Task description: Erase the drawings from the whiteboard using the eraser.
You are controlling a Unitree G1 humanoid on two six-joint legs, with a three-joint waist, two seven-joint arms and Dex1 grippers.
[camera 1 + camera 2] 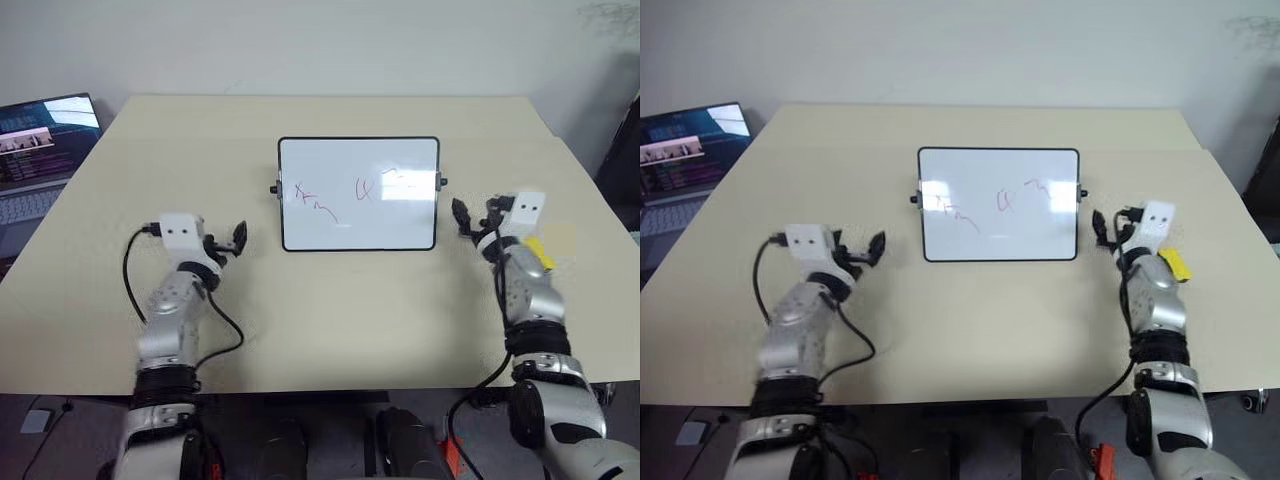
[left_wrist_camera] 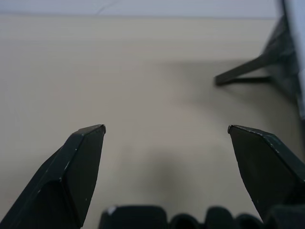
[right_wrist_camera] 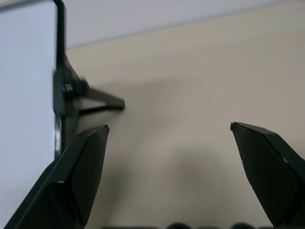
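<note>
Next, I close my right gripper across the yellow eraser, beside the whiteboard, at the eraser's narrow middle (image 1: 539, 252).
The whiteboard (image 1: 358, 193) stands propped at the middle of the beige table, black-framed, with a knob on each side. Red drawings (image 1: 316, 202) mark its left half, and more red scribbles (image 1: 366, 188) sit near its centre. The yellow eraser (image 1: 540, 253) lies on the table to the right of the board, partly hidden behind my right wrist. My right gripper (image 1: 472, 222) hovers open just left of the eraser, beside the board's right edge. Left of the board, my left gripper (image 1: 232, 240) is open and empty. In the right wrist view the board's edge and stand (image 3: 64, 88) show beside the fingers (image 3: 83, 167).
A laptop (image 1: 38, 150) with a lit screen sits off the table's left side. The table (image 1: 330, 320) has bare room in front of the board and between my arms. The board's rear stand leg (image 2: 248, 71) reaches back on the table.
</note>
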